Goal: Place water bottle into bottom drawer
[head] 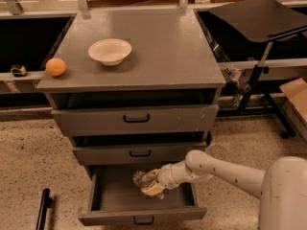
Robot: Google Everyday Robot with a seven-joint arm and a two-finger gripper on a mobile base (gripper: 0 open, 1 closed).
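I will let go of the water bottle with my gripper on the bottom drawer's inside (143, 193), close to the front panel behind its black handle.
The bottom drawer (115, 202) of the grey cabinet is pulled open, with a small black handle on its front. My gripper (149, 183) reaches into it from the right on a white arm. It is shut on the water bottle (141, 178), a small clear ribbed bottle lying roughly level, its end sticking out left of the fingers. The bottle is held low inside the drawer, near the floor of the box, about at the centre.
The middle drawer (139, 153) and top drawer (135, 119) are closed above it. A white bowl (110, 51) and an orange (55, 66) sit on the cabinet top. A black stand (261, 18) is at right. A black pole (42, 210) lies on the floor at left.
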